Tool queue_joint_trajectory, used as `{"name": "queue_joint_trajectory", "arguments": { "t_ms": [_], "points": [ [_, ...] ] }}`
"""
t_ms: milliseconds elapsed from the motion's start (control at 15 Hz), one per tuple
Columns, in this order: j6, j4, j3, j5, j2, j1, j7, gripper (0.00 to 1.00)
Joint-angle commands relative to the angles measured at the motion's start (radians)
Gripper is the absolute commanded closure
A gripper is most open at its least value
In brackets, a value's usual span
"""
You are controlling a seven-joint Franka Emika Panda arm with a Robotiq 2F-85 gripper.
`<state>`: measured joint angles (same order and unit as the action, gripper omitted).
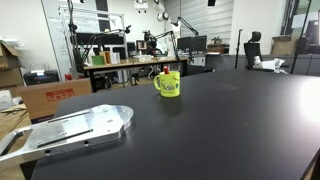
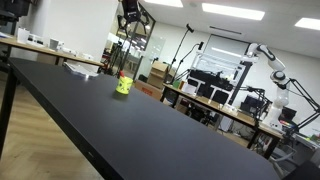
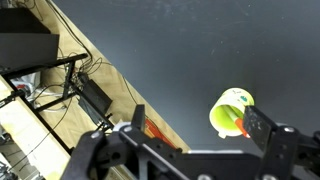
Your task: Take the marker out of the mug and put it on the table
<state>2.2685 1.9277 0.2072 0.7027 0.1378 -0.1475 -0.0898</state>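
Note:
The upper end of the red marker (image 1: 166,68) (image 3: 241,126) sticks out above the yellow-green mug's rim. So my gripper needs to close on that end.
The yellow-green mug (image 1: 168,85) stands upright on the black table (image 1: 210,130) near its far edge; it shows in both exterior views (image 2: 123,85). The red marker (image 1: 166,72) stands in the mug and sticks out of its top. In the wrist view I look down into the mug (image 3: 230,108), with the marker (image 3: 240,123) leaning against its inner wall. My gripper (image 3: 200,125) is open and empty, well above the mug; the right finger overlaps the mug's edge in the picture. In an exterior view the gripper (image 2: 131,18) hangs high over the mug.
A grey metal plate (image 1: 80,128) lies on the table's near left corner. Cardboard boxes (image 1: 50,98) and a cluttered workbench (image 1: 120,62) stand beyond the table. The wrist view shows the table's edge, then wooden floor with cables and a black stand (image 3: 60,90).

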Motion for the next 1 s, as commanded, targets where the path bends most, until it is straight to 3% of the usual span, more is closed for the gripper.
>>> {"name": "queue_joint_trajectory", "arguments": {
  "t_ms": [0,533,933],
  "points": [
    [-0.002,-0.179,-0.023,0.042,0.165,-0.045,0.050,0.00],
    [-0.059,-0.509,-0.046,-0.028,0.491,-0.126,0.235,0.00],
    [-0.067,-0.688,-0.065,-0.110,0.660,-0.160,0.345,0.00]
  ]
}}
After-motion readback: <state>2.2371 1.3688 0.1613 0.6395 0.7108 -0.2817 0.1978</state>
